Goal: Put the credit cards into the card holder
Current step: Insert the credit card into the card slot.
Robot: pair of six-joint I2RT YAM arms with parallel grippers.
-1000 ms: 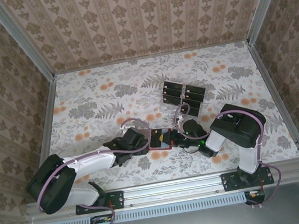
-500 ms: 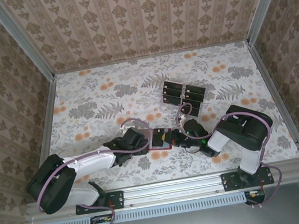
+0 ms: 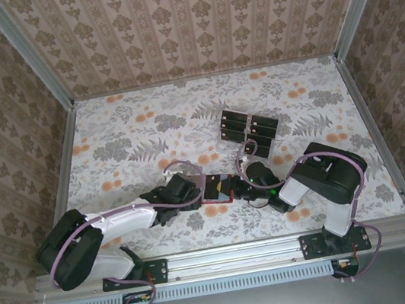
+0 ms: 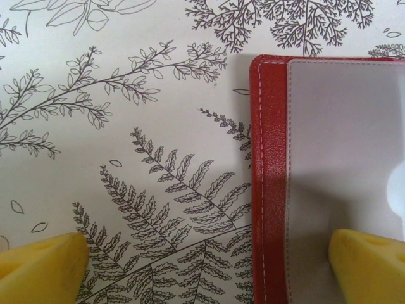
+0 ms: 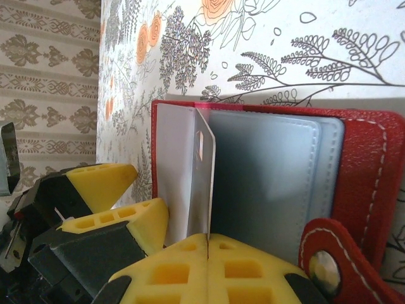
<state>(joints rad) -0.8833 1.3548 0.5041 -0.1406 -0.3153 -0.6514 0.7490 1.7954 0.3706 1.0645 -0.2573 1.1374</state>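
Note:
The thin credit card, now on edge against the wallet, will be released by my right gripper in the card holder's pale pocket [image 3: 206, 188] [image 5: 188, 174], beside the fingers of my left gripper.
The card holder [image 3: 214, 189], a small red wallet, lies open on the table between both grippers. My left gripper [image 4: 205, 269] is open and straddles the wallet's left edge [image 4: 269, 158]: one yellow fingertip [image 4: 370, 266] is over the inner pocket, the other over the tablecloth. My right gripper [image 5: 208, 237] is shut on a thin credit card [image 5: 204, 177], which stands on edge against the wallet's pale pockets [image 5: 266, 177]. More black credit cards [image 3: 250, 134] lie in a group farther back. In the top view the right gripper [image 3: 240, 185] sits at the wallet's right side and the left gripper [image 3: 197, 191] at its left.
The wallet's snap tab [image 5: 329, 259] sticks up beside my right fingers. The left gripper's yellow fingers [image 5: 104, 180] show close by at the wallet's far edge. Papered walls [image 3: 197, 22] enclose the floral table, and a metal rail [image 3: 234, 255] runs along the near edge.
The right arm's elbow has shifted slightly to the right. Both grippers stay at the wallet, and the card remains pinched.

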